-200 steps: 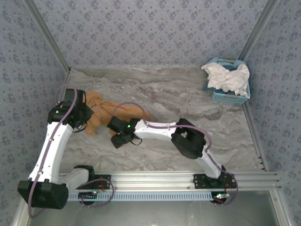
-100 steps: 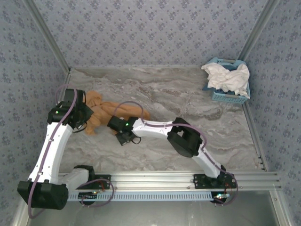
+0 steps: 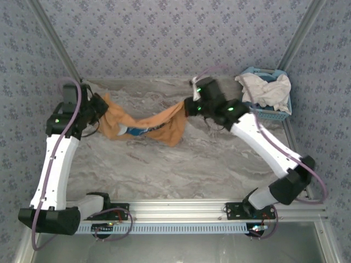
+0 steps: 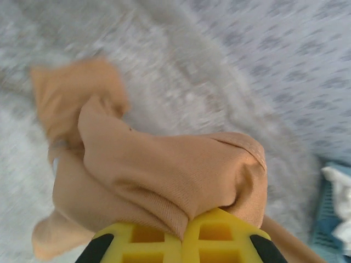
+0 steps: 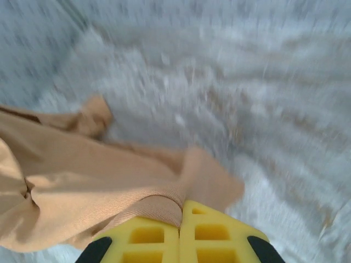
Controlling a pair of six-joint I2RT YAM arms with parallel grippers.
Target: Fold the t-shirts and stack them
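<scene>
I need to release the tan-orange t-shirt's corner with my right gripper on the marble table point(image 3: 211, 97), slightly short of the light blue basket, but only after swinging it outward. The t-shirt still hangs slack and bunched above the table.
The tan-orange t-shirt point(image 3: 151, 123) hangs slack and bunched above the marble table between my two grippers, a bit of its blue and white print showing near the low middle. My left gripper point(image 3: 102, 107) is shut on its left end; in the left wrist view the cloth point(image 4: 164, 170) bunches over the closed yellow fingers point(image 4: 219, 235). My right gripper point(image 3: 188, 106) is shut on its right end, with the tan cloth point(image 5: 93, 175) pinched between the yellow fingers point(image 5: 214, 233). The white t-shirt point(image 3: 266, 89) lies crumpled in the light blue basket point(image 3: 267, 113) at the back right.
Patterned walls close in the table point(image 3: 186, 164) on the left, back and right. The basket stands against the right wall, close to my right arm's forearm point(image 3: 263, 139). An aluminium rail point(image 3: 181, 211) with both arm bases runs along the near edge.
My right gripper shut on the tan-orange t-shirt and swung up and to the back right, pulling the crumpled shirt out into a sagging span. My left gripper lifted its end slightly backward.
</scene>
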